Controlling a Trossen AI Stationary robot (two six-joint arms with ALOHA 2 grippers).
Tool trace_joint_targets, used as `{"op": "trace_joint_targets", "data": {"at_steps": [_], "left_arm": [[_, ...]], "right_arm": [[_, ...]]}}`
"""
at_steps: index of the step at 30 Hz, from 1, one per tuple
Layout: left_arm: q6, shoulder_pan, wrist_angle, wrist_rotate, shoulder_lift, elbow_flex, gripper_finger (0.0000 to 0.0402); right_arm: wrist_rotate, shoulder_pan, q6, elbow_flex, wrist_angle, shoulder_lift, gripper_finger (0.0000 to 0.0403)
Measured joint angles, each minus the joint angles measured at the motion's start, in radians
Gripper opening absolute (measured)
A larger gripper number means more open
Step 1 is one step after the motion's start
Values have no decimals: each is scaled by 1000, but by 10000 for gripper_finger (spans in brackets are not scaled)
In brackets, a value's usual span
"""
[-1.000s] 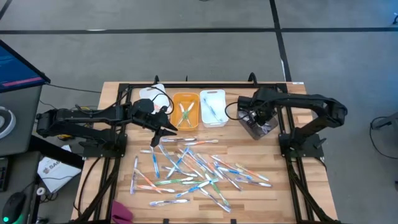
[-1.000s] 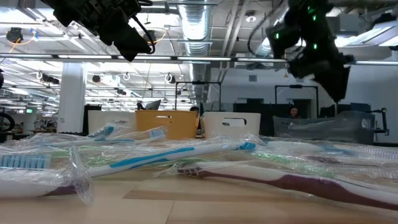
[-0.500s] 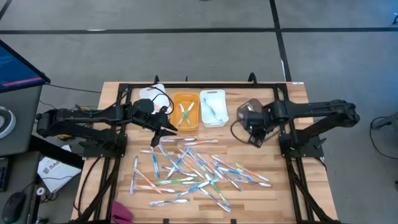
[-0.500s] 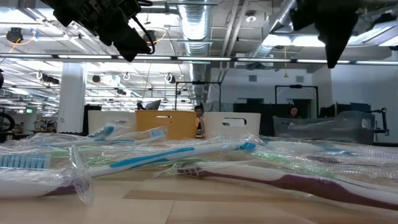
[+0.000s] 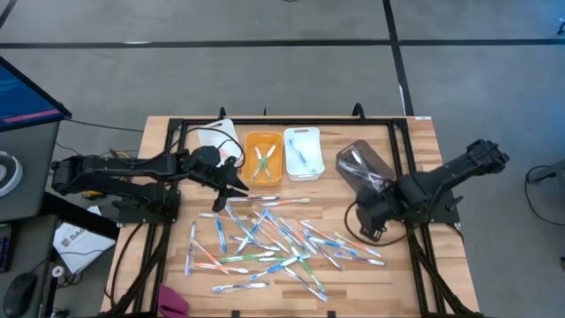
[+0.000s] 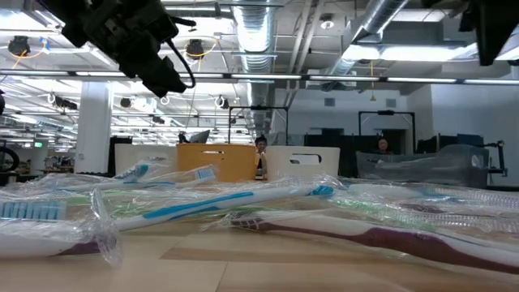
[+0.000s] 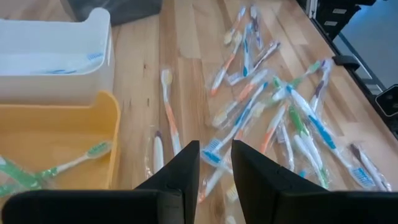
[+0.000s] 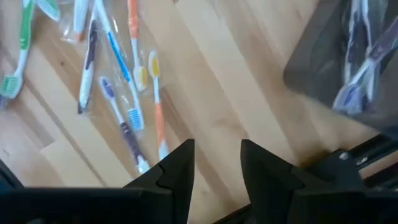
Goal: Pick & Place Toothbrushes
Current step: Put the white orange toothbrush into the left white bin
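The orange toothbrush's handle [image 5: 371,251] [image 8: 161,138], at the edge of the pile closest to the dark bin, will be gripped by my right gripper near its white end.
Several wrapped toothbrushes [image 5: 278,238] lie scattered flat on the wooden table; they also fill the low view [image 6: 219,203]. At the far side stand an orange bin [image 5: 249,157] with green brushes, a white bin [image 5: 314,150] with a blue one, and a dark bin [image 5: 364,166] with purple ones [image 8: 354,62]. My left gripper [image 5: 237,185] hangs open above the pile's far left end, near the orange bin [image 7: 37,134]; nothing is between its fingers [image 7: 214,149]. My right gripper [image 5: 372,225] points down, open and holding nothing [image 8: 217,149], over bare wood right of the pile.
A black frame rail [image 5: 265,121] runs round the table and down both sides. A white sheet and black cables [image 5: 221,134] lie at the far left. Bare wood [image 5: 406,283] shows at the near right. People [image 6: 260,148] are in the room beyond the table.
My right gripper has swung from above the dark bin toward the table's near edge, rising and rolling its wrist, and now hangs right of the pile. My left gripper has sunk a little toward the brushes. No toothbrush has moved.
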Motion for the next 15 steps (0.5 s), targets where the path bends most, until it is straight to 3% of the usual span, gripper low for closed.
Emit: {"op": "trace_joint_targets", "data": {"at_steps": [15], "left_arm": [[-5,0,58,0,0,-10,88]], "right_arm": [[11,343,548,0,-24,26,123]]}}
